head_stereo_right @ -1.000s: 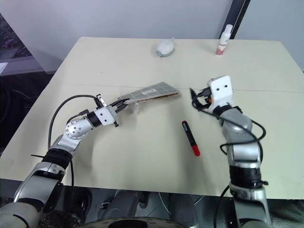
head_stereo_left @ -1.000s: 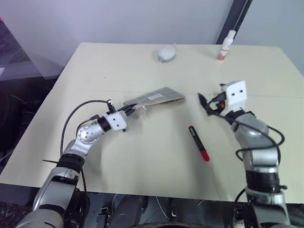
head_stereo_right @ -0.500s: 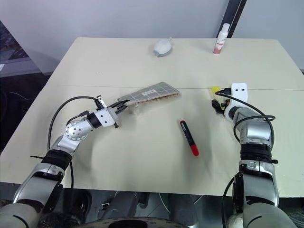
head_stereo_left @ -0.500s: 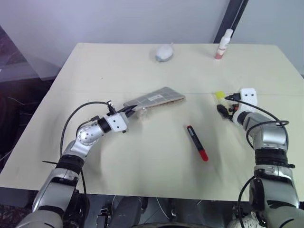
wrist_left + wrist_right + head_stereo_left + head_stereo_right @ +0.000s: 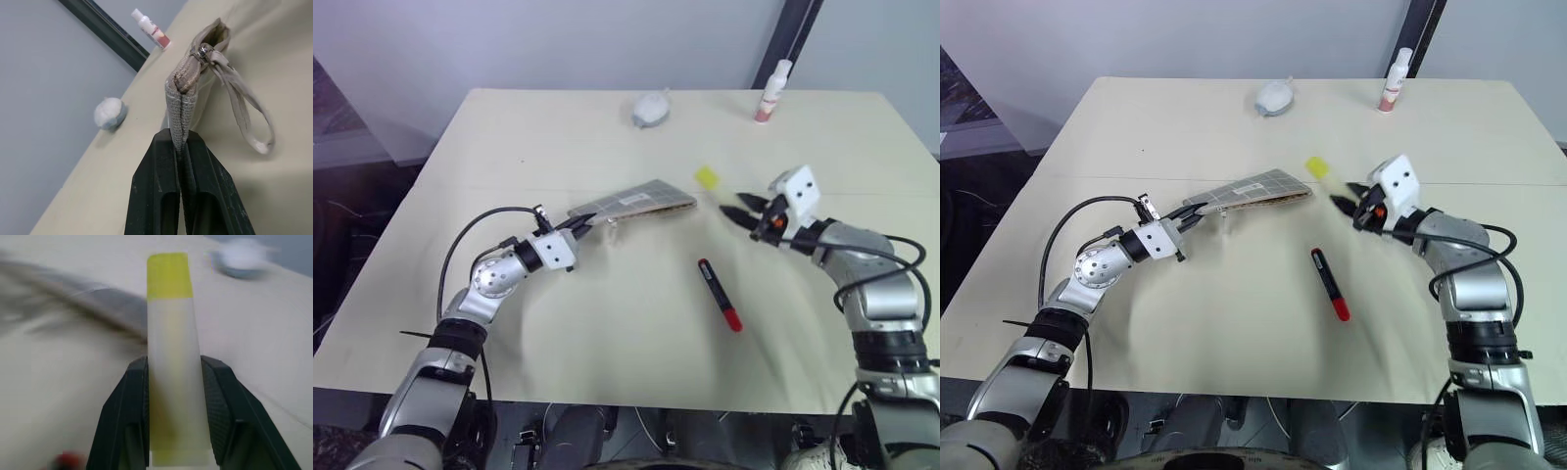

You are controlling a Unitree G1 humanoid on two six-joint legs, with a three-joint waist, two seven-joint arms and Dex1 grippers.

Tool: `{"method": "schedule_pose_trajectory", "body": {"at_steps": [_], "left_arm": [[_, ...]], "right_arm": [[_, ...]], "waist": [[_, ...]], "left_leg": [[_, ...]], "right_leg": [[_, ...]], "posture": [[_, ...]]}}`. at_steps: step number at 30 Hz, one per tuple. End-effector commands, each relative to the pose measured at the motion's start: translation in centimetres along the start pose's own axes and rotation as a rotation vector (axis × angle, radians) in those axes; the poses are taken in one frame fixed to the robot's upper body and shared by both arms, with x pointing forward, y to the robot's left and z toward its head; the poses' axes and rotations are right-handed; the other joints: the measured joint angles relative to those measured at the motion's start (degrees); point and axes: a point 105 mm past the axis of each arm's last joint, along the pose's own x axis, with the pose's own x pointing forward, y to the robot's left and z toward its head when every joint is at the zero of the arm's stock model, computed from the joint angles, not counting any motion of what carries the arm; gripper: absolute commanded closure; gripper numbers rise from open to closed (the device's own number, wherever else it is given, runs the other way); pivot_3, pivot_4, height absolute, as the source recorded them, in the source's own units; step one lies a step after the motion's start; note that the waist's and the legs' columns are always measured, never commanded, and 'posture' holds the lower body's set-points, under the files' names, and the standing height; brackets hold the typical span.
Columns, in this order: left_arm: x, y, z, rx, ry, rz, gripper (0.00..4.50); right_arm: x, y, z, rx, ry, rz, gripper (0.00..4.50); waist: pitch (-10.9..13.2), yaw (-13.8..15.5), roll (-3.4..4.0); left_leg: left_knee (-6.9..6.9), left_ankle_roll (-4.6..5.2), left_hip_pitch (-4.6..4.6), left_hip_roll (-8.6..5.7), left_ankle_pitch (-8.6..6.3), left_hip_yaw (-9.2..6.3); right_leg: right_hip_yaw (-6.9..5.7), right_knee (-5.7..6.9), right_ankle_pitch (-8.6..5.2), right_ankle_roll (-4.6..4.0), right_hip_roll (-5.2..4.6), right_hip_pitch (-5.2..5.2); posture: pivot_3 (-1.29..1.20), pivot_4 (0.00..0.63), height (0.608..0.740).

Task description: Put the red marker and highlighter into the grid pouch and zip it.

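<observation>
The robot's right gripper will release the highlighter inside the grid pouch [image 5: 666, 211] [image 5: 113, 317], close to the end opposite the robot's left gripper. The highlighter's tip is now just short of that end.
The grid pouch [image 5: 636, 202] is lifted at its near end, where my left gripper [image 5: 582, 223] is shut on the fabric edge [image 5: 183, 93] beside the zipper pull. My right gripper [image 5: 736, 212] is shut on the highlighter [image 5: 172, 357], a pale translucent barrel. Its yellow tip [image 5: 708, 177] points toward the pouch's far end, a short gap away from it. The red marker [image 5: 720, 294] lies on the table between my arms, red cap toward me.
A white-and-pink bottle [image 5: 770, 90] stands at the table's far right edge. A small grey-white rounded object [image 5: 651, 108] lies at the far middle. The beige table [image 5: 607, 333] spreads out around the marker.
My right gripper swung out to the right, closed on the highlighter and came back left toward the pouch with it lifted. The left gripper and the pouch stayed put.
</observation>
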Motion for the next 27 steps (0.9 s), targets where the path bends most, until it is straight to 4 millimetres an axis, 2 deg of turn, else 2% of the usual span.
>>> {"method": "schedule_pose_trajectory", "body": {"at_steps": [1,3,8,15,23,27], "left_arm": [[0.4,1.4,0.8,0.017,-0.039,0.039,4.5],[0.6,1.4,0.9,0.017,-0.042,0.039,4.5],[0.8,1.0,1.2,0.014,-0.061,0.026,4.5],[0.8,0.6,1.6,0.008,-0.075,0.015,4.5],[0.8,0.8,1.8,0.011,-0.086,-0.003,4.5],[1.0,0.6,2.2,0.033,-0.101,-0.038,4.5]], "right_arm": [[0.0,1.9,0.4,-0.115,0.01,0.103,3.58],[0.3,1.9,-0.4,-0.143,0.039,0.103,3.58],[1.3,1.1,0.2,-0.14,0.002,0.045,3.58],[1.9,0.5,-0.6,-0.158,0.045,0.029,3.58],[3.2,0.2,0.4,-0.191,0.035,0.024,3.58],[4.0,0.9,1.0,-0.303,0.061,0.078,3.58]], "waist": [[0.0,-0.2,0.0],[0.0,-0.4,0.0],[0.0,-0.2,-0.01],[0.0,0.0,-0.01],[0.0,-0.1,-0.01],[0.0,-0.1,-0.01]], "left_leg": [[0.04,0.0,0.0,0.0,0.0,0.0],[0.06,-0.02,0.01,0.01,-0.01,0.02],[0.04,-0.01,0.0,0.02,0.02,0.01],[0.02,0.01,0.0,0.01,0.03,0.0],[0.0,0.0,0.0,0.01,0.03,0.0],[-0.01,0.0,0.0,0.01,0.03,0.01]], "right_leg": [[0.0,0.0,0.0,0.01,0.0,0.04],[0.01,0.0,0.01,0.02,-0.01,0.03],[0.01,0.01,0.02,0.04,0.01,-0.02],[0.0,-0.01,0.02,0.04,0.0,-0.03],[0.01,0.0,0.02,0.04,0.01,-0.03],[0.01,0.0,0.02,0.04,0.01,-0.05]], "posture": [[0.0,0.15,0.74],[0.0,0.15,0.74],[0.0,0.15,0.74],[0.0,0.15,0.74],[0.0,0.15,0.74],[0.0,0.15,0.74]]}}
